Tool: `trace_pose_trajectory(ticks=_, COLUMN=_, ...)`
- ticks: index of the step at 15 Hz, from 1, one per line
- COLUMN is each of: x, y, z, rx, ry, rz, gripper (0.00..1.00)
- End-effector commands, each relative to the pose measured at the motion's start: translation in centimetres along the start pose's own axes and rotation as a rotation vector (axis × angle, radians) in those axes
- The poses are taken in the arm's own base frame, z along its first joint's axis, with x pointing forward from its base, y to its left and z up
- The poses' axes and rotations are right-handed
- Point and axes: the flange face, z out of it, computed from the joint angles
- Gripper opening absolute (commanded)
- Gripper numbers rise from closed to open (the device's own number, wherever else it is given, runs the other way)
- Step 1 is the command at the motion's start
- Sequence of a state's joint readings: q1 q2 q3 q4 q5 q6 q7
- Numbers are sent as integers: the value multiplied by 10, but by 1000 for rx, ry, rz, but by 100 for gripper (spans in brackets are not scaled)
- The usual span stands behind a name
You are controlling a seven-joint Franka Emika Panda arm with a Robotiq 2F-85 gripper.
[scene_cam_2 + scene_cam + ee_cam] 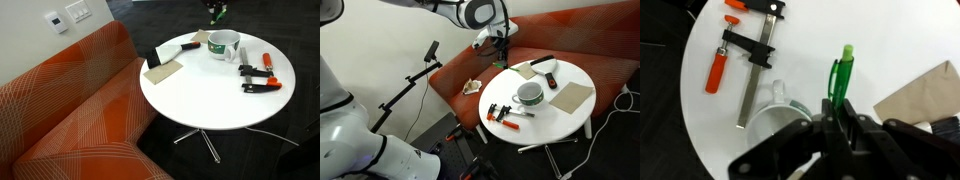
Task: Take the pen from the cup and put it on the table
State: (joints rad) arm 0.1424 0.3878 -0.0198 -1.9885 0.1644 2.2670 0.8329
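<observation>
My gripper needs to let go of the green pen on the white table [521,79] [861,87] between the cup and the far tan square.
My gripper [840,108] is shut on a green pen [843,72], whose tip sticks out past the fingers in the wrist view. In both exterior views the gripper [501,44] [215,11] hangs above the table's far edge, near the cup. The cup [530,94] [222,45], green-sided with a white rim, stands on the round white table [576,68] [200,105]. In the wrist view the cup [775,110] lies partly hidden under the gripper.
An orange-and-black clamp lies on the table near the cup. Flat tan squares [570,97] [165,72] [925,95] and a black object [542,62] also lie on it. A red-brown sofa [70,110] borders the table.
</observation>
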Motion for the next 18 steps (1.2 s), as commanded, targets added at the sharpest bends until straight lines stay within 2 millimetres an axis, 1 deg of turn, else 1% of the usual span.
trace_pose_trajectory(ticks=1, x=-17, y=-30, z=17, rx=-12, ry=50, rz=-84, gripper=3)
trace_pose_trajectory(ticks=4, x=-20, y=-52, z=44, rx=1, ry=113, rz=-136, gripper=3)
trace_pose_trajectory(ticks=8, x=-11, y=-74, z=82, rx=31, ry=203, rz=-168, gripper=3)
trace_pose_trajectory(ticks=12, x=5, y=-81, z=112, rx=34, ry=236, rz=-143, gripper=3)
trace_pose_trajectory(ticks=15, x=11, y=-81, z=126, rx=12, ry=232, rz=-113, gripper=3)
trace_pose_trajectory(ticks=16, x=13, y=-81, z=130, rx=7, ry=230, rz=-111, gripper=7)
trace_pose_trajectory(ticks=17, x=13, y=-81, z=132, rx=1, ry=230, rz=-104, gripper=36)
trace_pose_trajectory(ticks=18, x=13, y=-81, z=132, rx=-1, ry=233, rz=-105, gripper=38)
